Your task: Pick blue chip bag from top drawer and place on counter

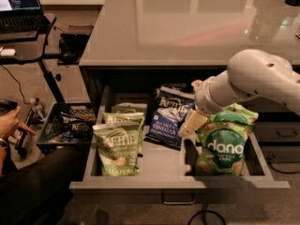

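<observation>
I should grab the blue chip bag next with my gripper by its lower near corner (176,139), on the side toward the green dang bag.
The blue chip bag (168,117) lies tilted at the back middle of the open top drawer (178,184), with white lettering on its navy front. The glossy grey-beige counter (187,27) spans the top above the drawer. My white arm comes in from the right, over the drawer. My gripper (190,123) hangs just right of the blue bag's right edge, above the drawer floor and beside the green dang bag. I cannot tell whether it touches the blue bag.
Three light green Kettle bags (117,146) stand at the drawer's left. A green dang bag (221,146) stands at the right, under my arm. A bin of bags (70,125) sits on the floor left. A person's hand (9,123) is at far left. A dark desk with a laptop (18,3) stands top left.
</observation>
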Available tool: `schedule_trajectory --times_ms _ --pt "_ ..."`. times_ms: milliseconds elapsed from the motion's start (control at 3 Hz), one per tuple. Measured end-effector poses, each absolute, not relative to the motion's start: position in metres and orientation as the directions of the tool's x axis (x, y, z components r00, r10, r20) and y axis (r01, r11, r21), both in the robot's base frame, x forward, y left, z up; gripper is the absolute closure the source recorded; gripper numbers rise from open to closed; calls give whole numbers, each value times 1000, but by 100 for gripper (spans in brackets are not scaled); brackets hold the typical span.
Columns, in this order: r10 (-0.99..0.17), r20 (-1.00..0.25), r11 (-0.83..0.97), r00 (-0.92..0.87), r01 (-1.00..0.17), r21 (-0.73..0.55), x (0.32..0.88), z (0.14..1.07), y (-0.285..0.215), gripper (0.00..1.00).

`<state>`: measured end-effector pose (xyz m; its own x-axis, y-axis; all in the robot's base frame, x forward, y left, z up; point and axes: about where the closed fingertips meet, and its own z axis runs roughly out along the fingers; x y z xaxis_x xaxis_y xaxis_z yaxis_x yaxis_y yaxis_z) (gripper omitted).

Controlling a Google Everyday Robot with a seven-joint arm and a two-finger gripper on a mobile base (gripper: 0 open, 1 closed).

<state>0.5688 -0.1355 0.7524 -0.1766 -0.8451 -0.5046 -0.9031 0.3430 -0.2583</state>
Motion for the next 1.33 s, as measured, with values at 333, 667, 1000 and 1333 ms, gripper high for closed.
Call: schedule_trajectory --times_ms 333,667,1000,1333 --pt "-828 -513 376 -225 -902 -212 586 731 -124 0" --pt "-829 -496 390 -257 -902 -185 597 711 -113 0" --pt "-849 -463 376 -254 -906 -192 602 689 -104 0" --pt "-877 -434 331 -204 -913 -239 606 672 -97 0"
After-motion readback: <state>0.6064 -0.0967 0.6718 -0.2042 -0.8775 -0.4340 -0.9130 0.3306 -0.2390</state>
